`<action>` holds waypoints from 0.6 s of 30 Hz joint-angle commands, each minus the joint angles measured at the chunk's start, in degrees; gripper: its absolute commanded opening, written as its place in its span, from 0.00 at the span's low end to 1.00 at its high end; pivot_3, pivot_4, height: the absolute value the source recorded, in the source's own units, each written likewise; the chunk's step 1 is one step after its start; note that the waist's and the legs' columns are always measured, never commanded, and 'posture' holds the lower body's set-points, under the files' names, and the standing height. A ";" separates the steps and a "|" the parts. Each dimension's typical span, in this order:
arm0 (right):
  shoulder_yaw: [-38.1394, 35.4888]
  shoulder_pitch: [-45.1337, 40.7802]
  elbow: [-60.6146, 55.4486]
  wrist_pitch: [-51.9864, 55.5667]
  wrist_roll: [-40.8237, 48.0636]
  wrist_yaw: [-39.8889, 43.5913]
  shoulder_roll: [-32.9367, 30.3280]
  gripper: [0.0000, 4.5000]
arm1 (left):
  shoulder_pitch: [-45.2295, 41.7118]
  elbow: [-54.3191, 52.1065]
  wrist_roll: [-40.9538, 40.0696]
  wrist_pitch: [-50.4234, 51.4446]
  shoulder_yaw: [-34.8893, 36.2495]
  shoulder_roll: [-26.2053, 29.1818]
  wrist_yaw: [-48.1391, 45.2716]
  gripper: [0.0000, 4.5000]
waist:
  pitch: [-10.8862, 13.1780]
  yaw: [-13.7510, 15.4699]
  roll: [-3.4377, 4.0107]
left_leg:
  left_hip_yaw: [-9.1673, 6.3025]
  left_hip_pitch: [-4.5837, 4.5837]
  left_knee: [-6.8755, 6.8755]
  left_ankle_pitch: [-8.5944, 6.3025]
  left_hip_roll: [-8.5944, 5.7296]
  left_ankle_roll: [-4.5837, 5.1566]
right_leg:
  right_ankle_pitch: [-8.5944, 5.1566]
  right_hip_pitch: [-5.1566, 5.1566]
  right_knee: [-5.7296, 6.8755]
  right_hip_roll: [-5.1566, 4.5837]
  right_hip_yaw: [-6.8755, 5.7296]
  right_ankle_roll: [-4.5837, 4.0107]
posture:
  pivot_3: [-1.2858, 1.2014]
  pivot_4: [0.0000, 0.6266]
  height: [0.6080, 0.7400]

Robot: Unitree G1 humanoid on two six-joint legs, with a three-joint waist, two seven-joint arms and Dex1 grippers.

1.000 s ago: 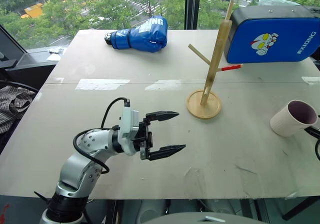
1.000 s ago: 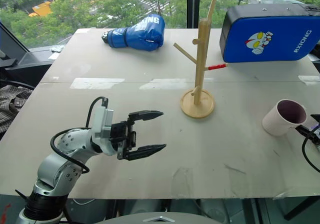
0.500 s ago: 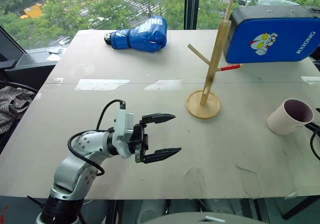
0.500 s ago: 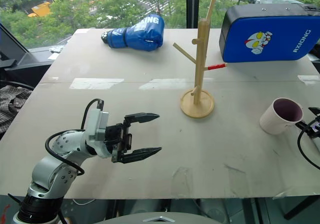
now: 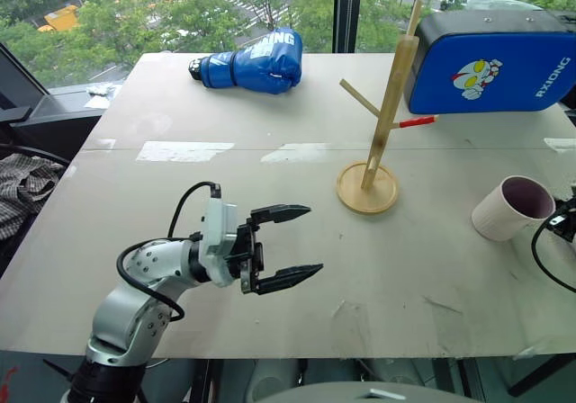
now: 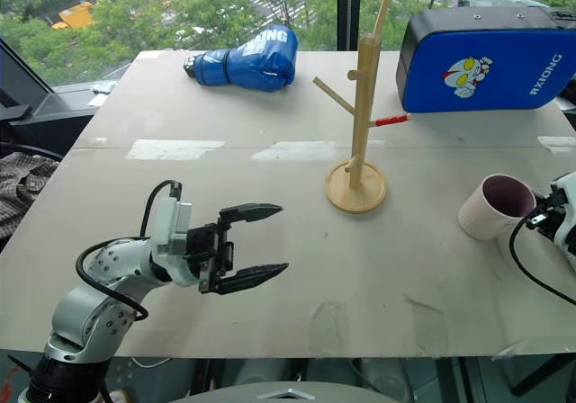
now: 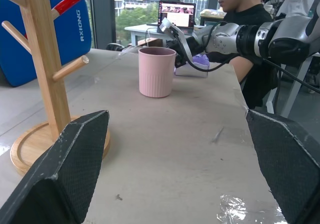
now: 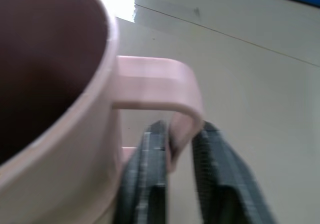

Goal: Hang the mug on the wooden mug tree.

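The pale pink mug will hang a little below the red-tipped peg of the mug tree (image 5: 427, 160) after my right gripper releases it.
The pale pink mug (image 5: 502, 208) stands upright on the table's right side, its dark inside showing. My right gripper (image 8: 177, 134) is shut on the mug's handle (image 8: 165, 84); one finger sits inside the loop, the other outside. From the left wrist view that gripper (image 7: 175, 40) reaches in behind the mug (image 7: 157, 71). The wooden mug tree (image 5: 389, 106) stands on its round base (image 5: 366, 189) at mid-table, left of the mug, with one red-tipped peg (image 5: 416, 121). My left gripper (image 5: 313, 239) hovers open and empty over the near left table, pointing toward the tree.
A blue boxing glove (image 5: 247, 61) lies at the far left of the table and a blue pad (image 5: 490, 61) stands at the far right behind the tree. A person (image 7: 245, 14) sits beyond the table's right end by a laptop (image 7: 175, 14). A purple packet (image 7: 200, 60) lies behind the mug.
My right gripper has come in from the right and shut on the mug's handle. The mug has shifted a little to the left. The left gripper has drawn back a little to the left and stayed open.
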 commanded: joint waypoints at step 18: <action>-6.92 8.20 -32.04 12.11 11.35 -3.45 -0.78 0.02 | -2.70 0.42 -0.43 -0.43 -0.69 -1.15 0.70 1.00 | 0.00 0.07 0.00 | -0.07 -0.02 0.00 -0.04 0.00 0.07 | 0.00 0.00 0.02 -0.01 -0.06 0.00 | 0.52 0.24 1.00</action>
